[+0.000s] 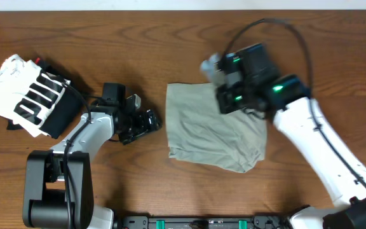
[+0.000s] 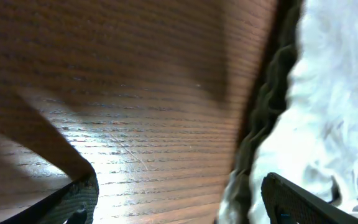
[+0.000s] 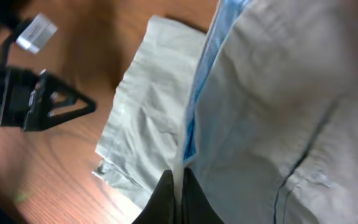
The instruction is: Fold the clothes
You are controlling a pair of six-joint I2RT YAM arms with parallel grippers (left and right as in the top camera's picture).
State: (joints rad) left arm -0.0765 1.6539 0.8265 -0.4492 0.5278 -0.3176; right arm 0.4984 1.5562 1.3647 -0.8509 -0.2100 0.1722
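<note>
My open left fingers are over wood, short of the khaki clothes, so they should reach in and close on their near side edge point(image 1: 170, 122).
The khaki clothes point(image 1: 211, 133) lie wrinkled on the table's middle. My right gripper point(image 1: 226, 95) is over their upper right part. In the right wrist view it point(image 3: 179, 186) is shut on a raised fold of the clothes point(image 3: 272, 112), by a blue inner strip point(image 3: 204, 74). My left gripper point(image 1: 148, 121) lies low on the table just left of the clothes, apart from them. In the left wrist view its jaws point(image 2: 179, 199) are open and empty over bare wood, with a pale cloth edge point(image 2: 328, 112) at the right.
A black-and-white striped garment pile point(image 1: 27, 92) sits at the far left, toward the back. The wooden table point(image 1: 138, 51) runs all round. The left arm point(image 3: 30, 99) shows in the right wrist view.
</note>
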